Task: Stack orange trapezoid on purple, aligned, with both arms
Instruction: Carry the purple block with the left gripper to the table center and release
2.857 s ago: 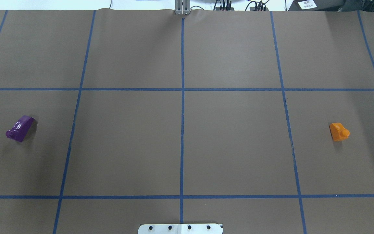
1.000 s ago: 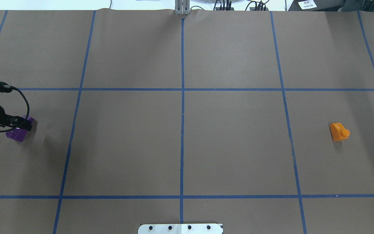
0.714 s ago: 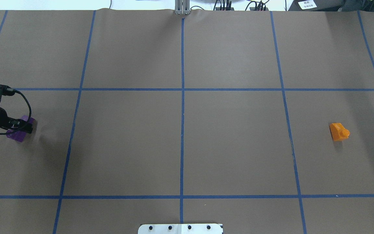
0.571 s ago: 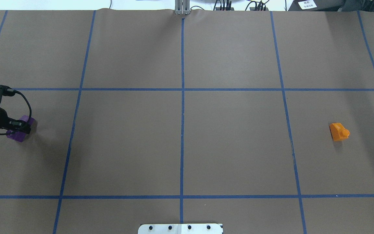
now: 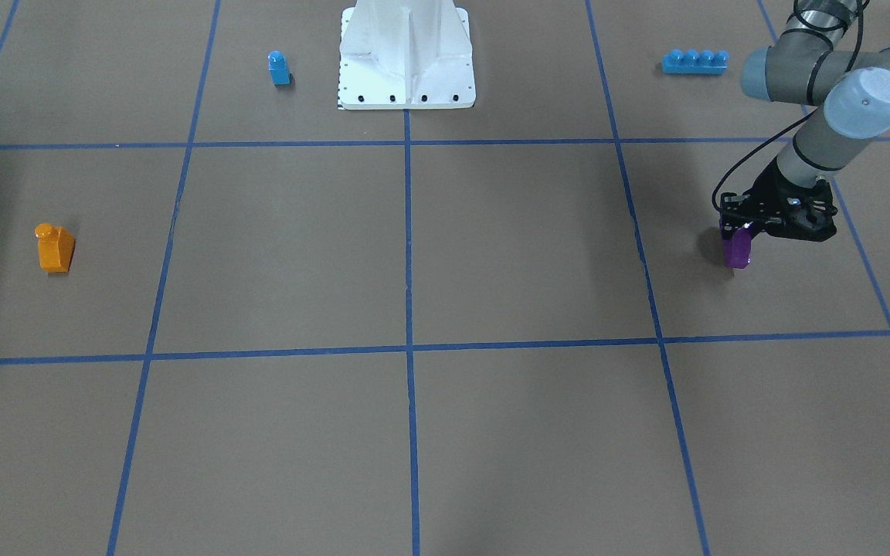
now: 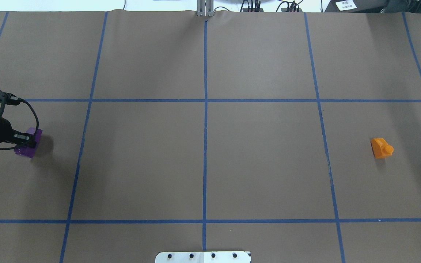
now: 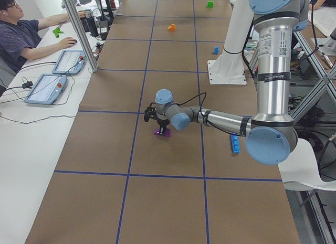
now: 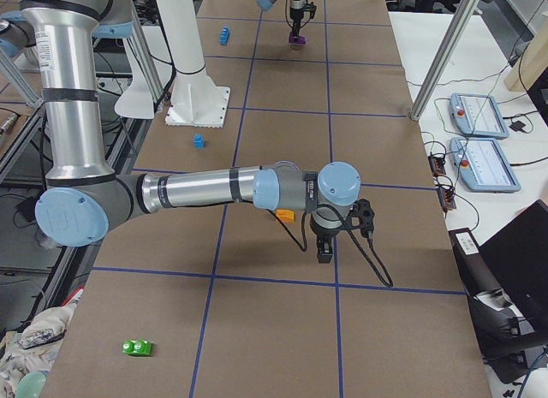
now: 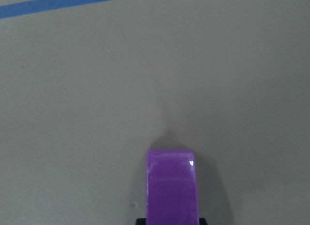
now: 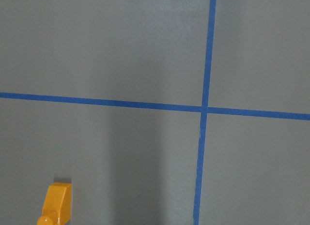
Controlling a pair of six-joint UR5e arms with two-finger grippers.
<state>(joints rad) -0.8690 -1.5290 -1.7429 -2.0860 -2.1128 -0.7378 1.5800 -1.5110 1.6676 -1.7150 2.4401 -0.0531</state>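
I need to put the purple brick, held just off the paper now, down with my left gripper on the middle blue line, just before its crossing [image 5: 405, 316] farthest from the robot base.
The purple brick [image 6: 28, 146] is at the table's left side, gripped between my left gripper's [image 6: 26, 140] black fingers and held just off the paper, with its shadow beside it. It also shows in the front view [image 5: 738, 249] and the left wrist view [image 9: 172, 186]. The orange trapezoid [image 6: 381, 148] lies alone on the table at the right, stud toward the right edge. My right gripper [image 8: 325, 251] shows only in the exterior right view, hovering next to the orange trapezoid [image 8: 284, 215]; I cannot tell whether it is open or shut. The right wrist view shows the orange trapezoid [image 10: 55, 203] at its lower left.
A small blue one-stud brick [image 5: 279, 68] and a long blue four-stud brick [image 5: 694, 62] lie near the white robot base [image 5: 406, 54]. A green brick [image 8: 137, 347] lies at the table's right end. An operator [image 7: 21, 34] sits at the far side with tablets.
My left arm has come in from the left and its gripper has shut on the purple brick, which has shifted slightly right and risen. The orange trapezoid has not moved.
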